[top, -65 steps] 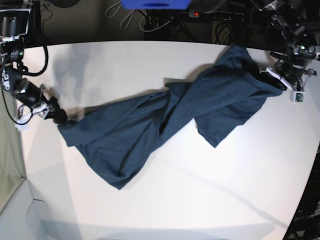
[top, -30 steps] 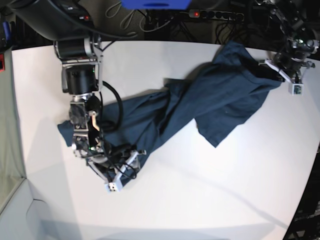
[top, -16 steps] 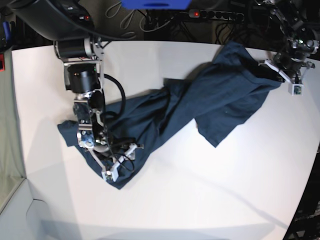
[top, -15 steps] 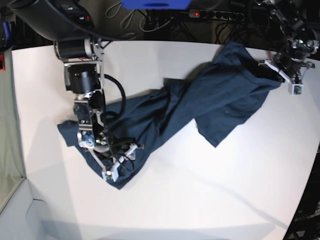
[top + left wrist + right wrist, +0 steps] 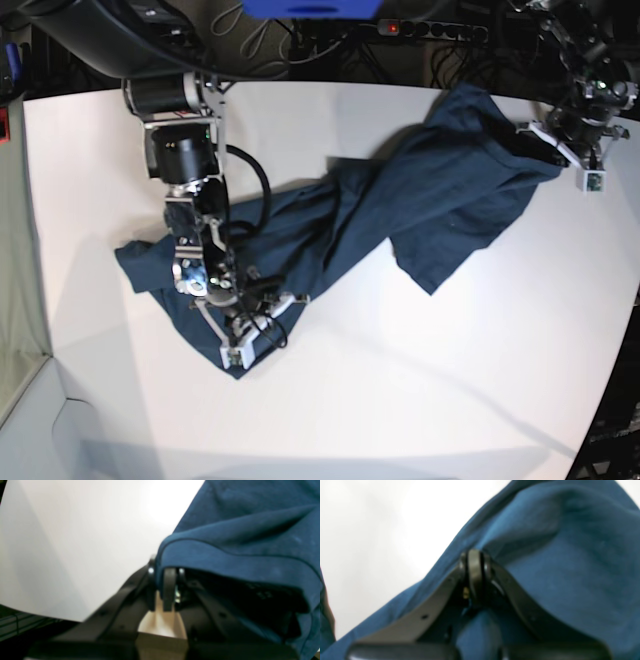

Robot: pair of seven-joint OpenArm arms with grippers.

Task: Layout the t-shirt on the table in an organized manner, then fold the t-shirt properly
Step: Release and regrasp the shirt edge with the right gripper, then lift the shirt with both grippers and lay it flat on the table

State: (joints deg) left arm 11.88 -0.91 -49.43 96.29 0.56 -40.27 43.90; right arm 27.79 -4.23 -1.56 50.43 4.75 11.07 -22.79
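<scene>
Next, I will lift the t-shirt's edge with my right gripper at the end of the twisted t-shirt on the white table (image 5: 146, 247), farthest from my left gripper. That edge is now bunched around the gripper's tips.
The dark navy t-shirt (image 5: 420, 200) lies twisted in a long diagonal band across the white table (image 5: 400, 400), from the left side to the far right corner. My right gripper (image 5: 275, 305) sits on the shirt's lower left part, near its front edge. In the right wrist view its jaws (image 5: 475, 562) are shut, with shirt fabric (image 5: 557, 555) bunched around the tips. At the far right, my left gripper (image 5: 553, 150) holds the shirt's end. Seen from the left wrist, that gripper (image 5: 166, 572) is shut on a hemmed edge of the t-shirt (image 5: 237, 562).
Cables and a power strip (image 5: 390, 28) lie beyond the table's far edge, beside a blue object (image 5: 310, 8). The table's curved edge (image 5: 612, 380) runs down the right side. Bare white tabletop (image 5: 75, 530) lies in front of my left gripper.
My right gripper slid right along the shirt's lower edge and closed from open to shut. The left arm and the shirt's far end stayed put.
</scene>
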